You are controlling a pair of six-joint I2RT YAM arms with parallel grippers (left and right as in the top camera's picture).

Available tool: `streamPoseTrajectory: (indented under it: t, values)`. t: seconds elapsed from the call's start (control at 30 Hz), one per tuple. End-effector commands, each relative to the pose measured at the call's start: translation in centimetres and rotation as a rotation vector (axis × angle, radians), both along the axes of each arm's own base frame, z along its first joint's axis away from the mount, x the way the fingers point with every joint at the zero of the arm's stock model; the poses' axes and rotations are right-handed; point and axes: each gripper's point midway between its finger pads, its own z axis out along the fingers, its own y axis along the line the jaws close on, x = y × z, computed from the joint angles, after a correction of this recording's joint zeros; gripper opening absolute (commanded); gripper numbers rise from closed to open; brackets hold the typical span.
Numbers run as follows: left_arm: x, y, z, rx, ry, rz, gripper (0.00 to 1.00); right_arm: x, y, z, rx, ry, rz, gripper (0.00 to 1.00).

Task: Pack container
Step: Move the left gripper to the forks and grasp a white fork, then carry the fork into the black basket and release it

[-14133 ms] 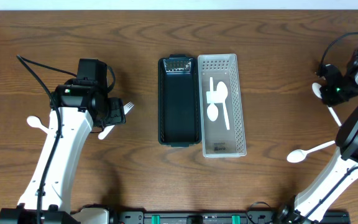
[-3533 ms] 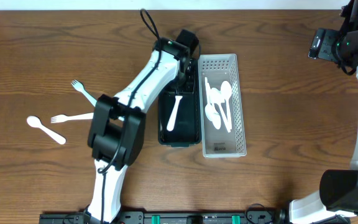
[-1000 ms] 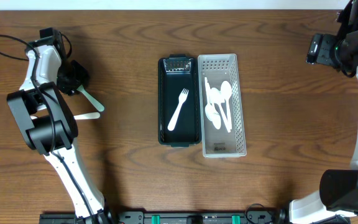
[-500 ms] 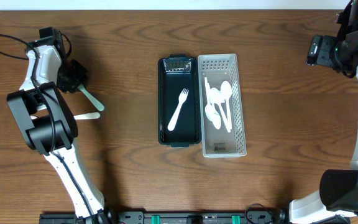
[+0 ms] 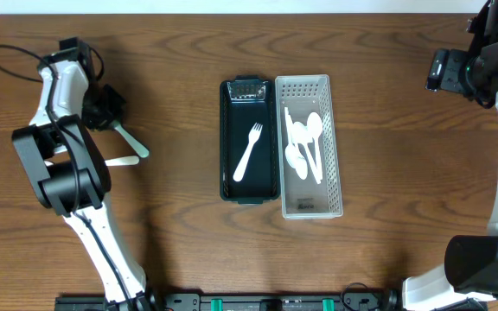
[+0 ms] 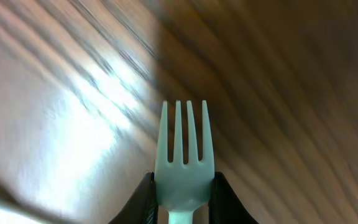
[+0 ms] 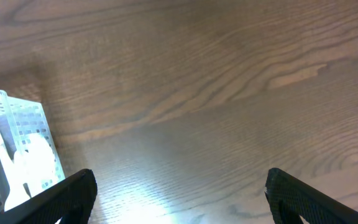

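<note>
Next, my left gripper lets go of the pale fork in the black tray (image 5: 250, 159), against the white fork.
A black tray (image 5: 229, 177) at the table's centre holds one white fork (image 5: 248, 152). Right beside it, a clear perforated basket (image 5: 330, 186) holds several white spoons (image 5: 303, 145). At the far left my left gripper (image 5: 105, 111) is shut on the head of another pale fork (image 5: 134, 143), whose handle points toward the lower right. In the left wrist view that fork (image 6: 184, 155) sits pinched between my fingers (image 6: 222, 198), tines forward over the wood. My right gripper (image 5: 444, 71) hovers at the far right, open and empty; the right wrist view shows its fingertips (image 7: 68, 195) wide apart over bare table.
A white utensil handle (image 5: 121, 161) lies on the table just below the held fork, its other end hidden behind my left arm. The basket's corner (image 7: 10, 155) shows at the left of the right wrist view. A black cable loops at the top left (image 5: 7, 53).
My left gripper's jaws have shut on the fork's head, and the fork's handle has shifted slightly to the right. The right arm has risen and its gripper has opened.
</note>
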Motion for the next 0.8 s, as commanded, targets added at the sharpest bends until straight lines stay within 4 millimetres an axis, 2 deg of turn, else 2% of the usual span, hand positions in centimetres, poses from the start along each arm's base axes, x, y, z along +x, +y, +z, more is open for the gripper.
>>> streamPoseTrajectory:
  t: [0.0,0.13,0.2,0.3,0.37,0.47,0.53,0.63,0.77]
  values:
    - [1.9,-3.0,8.5,0.053,-0.175,-0.112,0.13,0.0,-0.4,0.0,-0.021,0.005,0.02,0.9]
    - [1.1,-8.2,14.3,0.06,-0.273,-0.221,0.13,0.0,-0.4,0.0,-0.026,0.007,0.029,0.91]
    - [0.4,-11.8,17.1,0.056,-0.331,-0.3,0.12,0.0,-0.4,0.0,-0.025,0.007,0.029,0.91]
    - [-0.5,-17.0,19.6,0.041,-0.395,-0.416,0.13,0.0,-0.4,0.0,-0.025,0.008,0.029,0.91]
    - [-1.4,-21.0,20.3,0.023,-0.418,-0.506,0.13,0.0,-0.4,0.0,-0.025,0.008,0.029,0.92]
    - [-2.8,-25.6,19.7,0.007,-0.407,-0.617,0.14,0.0,-0.4,0.0,-0.025,0.009,0.029,0.92]
    - [-3.4,-27.7,18.6,0.029,-0.383,-0.674,0.14,0.0,-0.4,0.0,-0.024,0.009,0.03,0.92]
    - [-4.1,-29.6,16.0,0.075,-0.324,-0.733,0.14,-0.1,-0.4,0.0,-0.024,0.01,0.029,0.92]
    - [-4.8,-31.6,11.4,0.08,-0.217,-0.788,0.14,-0.1,-0.2,-0.1,-0.018,0.01,0.031,0.92]
